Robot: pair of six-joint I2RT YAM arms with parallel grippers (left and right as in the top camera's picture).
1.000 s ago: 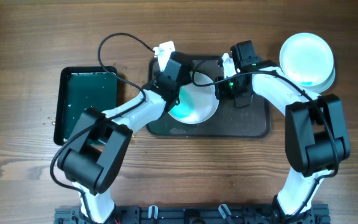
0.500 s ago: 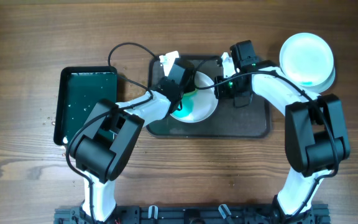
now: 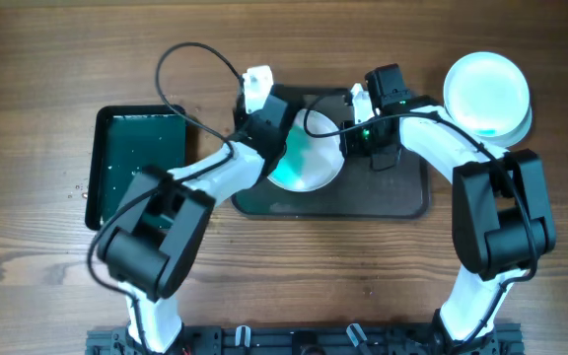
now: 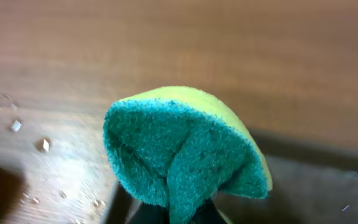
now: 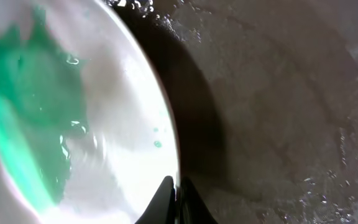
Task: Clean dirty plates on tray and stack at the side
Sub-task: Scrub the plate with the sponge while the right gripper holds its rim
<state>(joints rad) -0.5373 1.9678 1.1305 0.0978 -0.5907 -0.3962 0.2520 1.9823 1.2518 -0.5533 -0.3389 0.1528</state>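
My left gripper is to let go of the green and yellow sponge near the middle of the black tray of green water (image 3: 157,171).
A white plate (image 3: 316,158) with a wide teal-green smear lies on the dark grey-brown tray (image 3: 392,197), its right side raised. My right gripper (image 3: 353,136) is shut on the plate's right rim; in the right wrist view the fingers (image 5: 176,194) pinch the rim of the plate (image 5: 123,143) above the wet tray (image 5: 278,124). My left gripper (image 3: 276,133) is at the plate's far-left edge, shut on a green and yellow sponge (image 4: 185,146); its fingers (image 4: 179,214) are mostly hidden by the sponge. Two other plates (image 3: 487,94) are stacked on the table at far right, the top one pale blue.
A black glossy tray of green water (image 3: 136,163) stands left of the dark tray. Water droplets (image 4: 42,146) lie on the wood by the dark tray's corner (image 4: 316,180). The left arm's cable (image 3: 190,59) loops over the far table.
My left gripper swept the sponge right onto the plate, then drew back to its far-left edge. The green smear has spread. The right gripper has kept its hold.
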